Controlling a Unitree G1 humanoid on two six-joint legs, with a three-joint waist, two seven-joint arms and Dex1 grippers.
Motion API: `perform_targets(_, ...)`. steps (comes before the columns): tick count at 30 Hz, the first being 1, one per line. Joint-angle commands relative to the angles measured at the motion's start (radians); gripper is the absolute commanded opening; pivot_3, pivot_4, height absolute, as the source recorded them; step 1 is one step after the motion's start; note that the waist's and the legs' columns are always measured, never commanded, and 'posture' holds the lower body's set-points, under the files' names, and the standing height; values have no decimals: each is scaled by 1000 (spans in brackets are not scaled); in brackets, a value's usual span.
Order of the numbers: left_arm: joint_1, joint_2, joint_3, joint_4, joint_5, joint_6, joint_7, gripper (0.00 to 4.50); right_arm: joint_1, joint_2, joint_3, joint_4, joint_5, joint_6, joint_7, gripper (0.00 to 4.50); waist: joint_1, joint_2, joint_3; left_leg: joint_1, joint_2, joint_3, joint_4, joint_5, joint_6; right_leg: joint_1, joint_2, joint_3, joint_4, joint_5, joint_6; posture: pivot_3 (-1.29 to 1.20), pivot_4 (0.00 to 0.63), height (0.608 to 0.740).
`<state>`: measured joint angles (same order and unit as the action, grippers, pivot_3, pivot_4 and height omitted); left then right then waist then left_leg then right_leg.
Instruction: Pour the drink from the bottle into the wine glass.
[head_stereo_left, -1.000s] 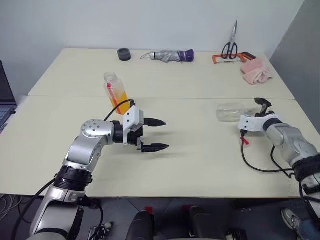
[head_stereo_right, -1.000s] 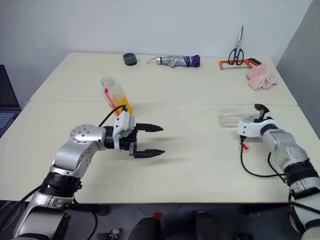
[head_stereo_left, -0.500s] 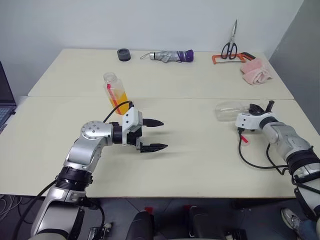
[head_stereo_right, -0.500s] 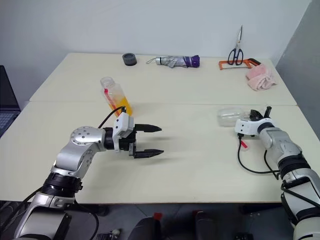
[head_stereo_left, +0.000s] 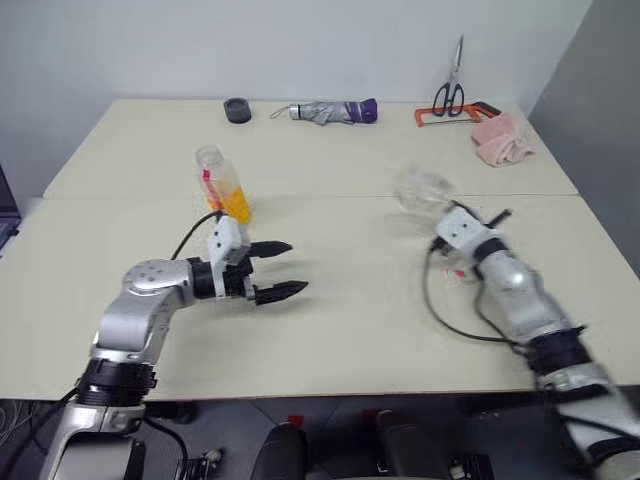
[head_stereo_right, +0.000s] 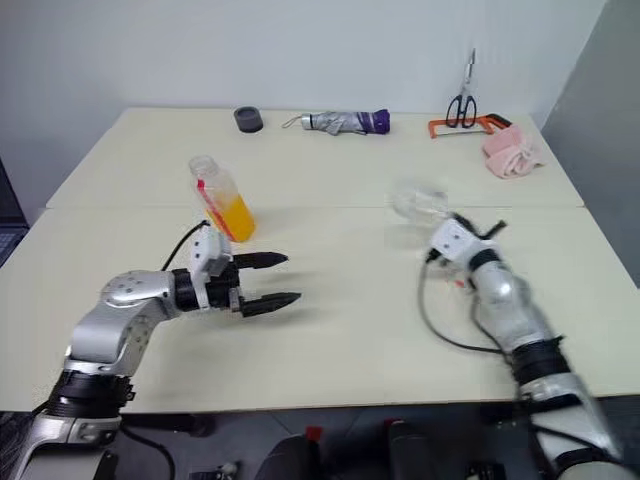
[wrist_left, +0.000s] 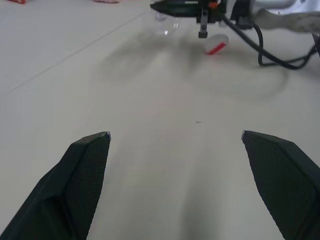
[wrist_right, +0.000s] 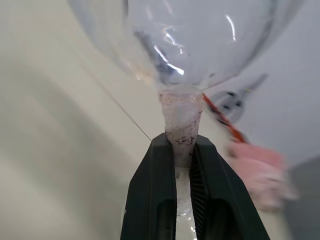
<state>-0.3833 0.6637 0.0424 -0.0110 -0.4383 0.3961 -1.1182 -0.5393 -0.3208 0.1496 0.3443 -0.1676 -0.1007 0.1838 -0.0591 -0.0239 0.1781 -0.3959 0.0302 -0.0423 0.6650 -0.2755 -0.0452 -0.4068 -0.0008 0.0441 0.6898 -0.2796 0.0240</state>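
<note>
The robot's right gripper should set the wine glass down on the bare table just off the left gripper's fingertips (head_stereo_left: 337, 252). The wine glass is now held off the table.
The bottle (head_stereo_left: 222, 185) stands upright on the table's left half, clear with a red stripe and the orange drink (head_stereo_left: 235, 203) in its lower part. My left gripper (head_stereo_left: 297, 266) hovers open and empty just in front and to the right of it, fingers (wrist_left: 90, 165) wide apart. The wine glass (head_stereo_left: 420, 190) is off the table right of centre, blurred, its bowl (wrist_right: 195, 40) pointing away from my right arm. My right gripper (wrist_right: 182, 145) is shut on the stem (wrist_right: 181, 120). The glass (wrist_left: 165, 22) also appears far ahead in the left wrist view.
Along the far edge lie a black round object (head_stereo_left: 237, 110), a folded grey and purple umbrella (head_stereo_left: 325, 110), scissors (head_stereo_left: 447, 92), an orange-handled tool (head_stereo_left: 450, 112) and a pink cloth (head_stereo_left: 497, 140). A small white and red cap lies on the table by the right arm's cable.
My right gripper closed on the stem of the glass lying on the table, rolled, and carried it left toward the middle. The left gripper drifted slightly left, still open. The camera also shifted.
</note>
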Motion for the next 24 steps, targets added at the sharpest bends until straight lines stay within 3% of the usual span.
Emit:
perform_targets(1, 9, 25, 51, -62, -37, 42, 29, 4500, -23, 82, -47, -23, 153, 10, 86, 88, 8, 0, 0, 0, 0, 0, 0, 0, 0, 0, -1, 0, 1, 0, 0, 0, 150, 740)
perform_targets(10, 26, 65, 94, -129, -66, 106, 74, 4500, -97, 198, -25, 191, 205, -44, 206, 88, 26, 0, 0, -1, -2, 2, 1, 0, 0, 1, -3, -1, -1, 0, 0, 0, 150, 740)
perform_targets(24, -6, 71, 118, -170, -102, 142, 120, 4500, -78, 257, -43, 311, 217, -94, 249, 88, 8, 0, 0, 2, -1, 1, 0, 0, 0, 1, -1, 0, 2, -1, -1, 0, 150, 740)
